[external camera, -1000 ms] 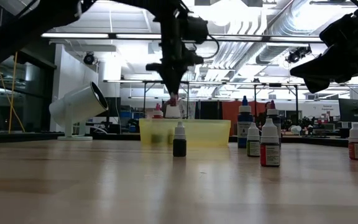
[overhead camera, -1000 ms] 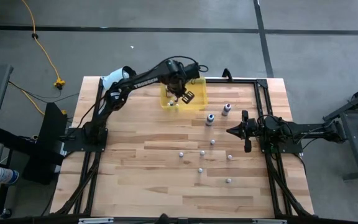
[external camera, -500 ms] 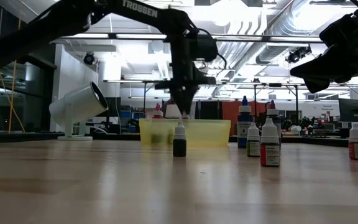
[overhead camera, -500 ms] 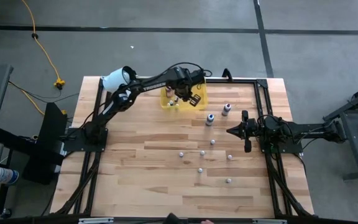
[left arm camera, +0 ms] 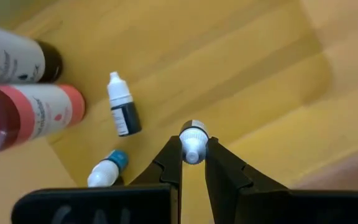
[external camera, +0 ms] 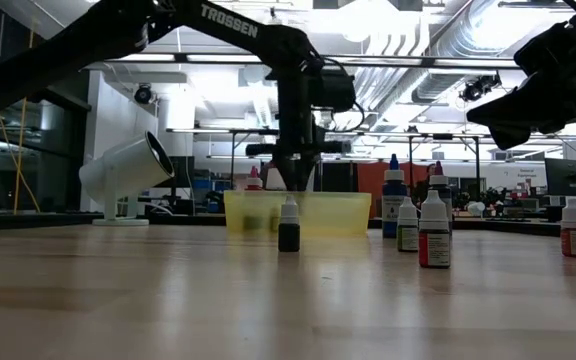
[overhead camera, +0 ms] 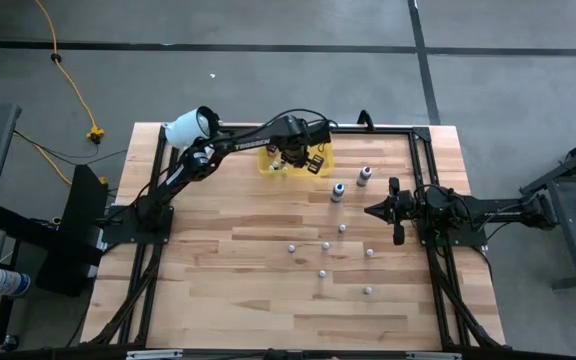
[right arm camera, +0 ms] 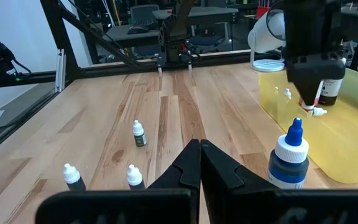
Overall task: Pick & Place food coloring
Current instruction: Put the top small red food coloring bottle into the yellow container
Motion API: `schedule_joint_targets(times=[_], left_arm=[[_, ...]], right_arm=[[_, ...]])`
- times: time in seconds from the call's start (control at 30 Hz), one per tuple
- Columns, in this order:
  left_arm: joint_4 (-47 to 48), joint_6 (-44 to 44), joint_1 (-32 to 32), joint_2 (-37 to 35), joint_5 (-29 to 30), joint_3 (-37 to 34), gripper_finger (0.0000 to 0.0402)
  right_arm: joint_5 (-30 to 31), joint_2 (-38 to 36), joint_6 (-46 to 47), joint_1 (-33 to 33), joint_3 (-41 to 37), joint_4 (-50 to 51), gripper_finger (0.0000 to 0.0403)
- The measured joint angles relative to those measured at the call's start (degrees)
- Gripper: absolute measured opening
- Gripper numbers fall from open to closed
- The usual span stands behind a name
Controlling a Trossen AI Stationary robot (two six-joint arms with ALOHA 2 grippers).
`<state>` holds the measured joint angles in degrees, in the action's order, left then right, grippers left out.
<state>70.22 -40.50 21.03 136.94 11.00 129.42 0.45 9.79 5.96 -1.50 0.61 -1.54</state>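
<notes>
Next, my left gripper releases the small dropper bottle on the yellow tray's bottom, close beside the blue dropper (overhead camera: 289, 168) (left arm camera: 171, 149). The small bottle is now held over that tray.
My left gripper (left arm camera: 193, 142) hangs over the translucent yellow tray (overhead camera: 318, 168) at the table's far side, pointing down, shut on a tiny food coloring dropper bottle (left arm camera: 193, 132). In the tray lie a dark dropper (left arm camera: 123, 109) and a blue one (left arm camera: 108, 169), beside a dark bottle (left arm camera: 17, 59) and a pink bottle (left arm camera: 45, 112). Several small droppers (overhead camera: 325, 245) stand on the bare wood, and two taller white-capped bottles (overhead camera: 337, 190) stand near the tray. My right gripper (overhead camera: 370, 211) waits shut at the table's right side. My left gripper pinches the little dropper bottle between its two fingertips, at the white cap end (left arm camera: 193, 149). The fingers come from above, pointing down into the tray. The bottle (right arm camera: 316, 111) hangs upright between the fingertips, cap up, clear of the tray's floor.
A big white cylinder (overhead camera: 188, 127) lies at the table's far left corner. Black frame rails (overhead camera: 423, 160) run along the table's sides. Bare wood (overhead camera: 228, 260) spreads over the near left half.
My left gripper has sunk with the dropper bottle from above the tray's rim down toward the tray, drifting slightly toward the table's right, and its wrist has rolled. It stays shut on the bottle.
</notes>
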Motion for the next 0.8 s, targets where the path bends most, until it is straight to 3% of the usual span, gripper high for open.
schedule_joint_targets(times=[0.8], left_arm=[[1.73,-7.80,-0.08,0.00,1.26,-2.70,0.0033]], right_arm=[[0.02,-0.01,0.00,-0.02,-0.01,0.00,0.0000]])
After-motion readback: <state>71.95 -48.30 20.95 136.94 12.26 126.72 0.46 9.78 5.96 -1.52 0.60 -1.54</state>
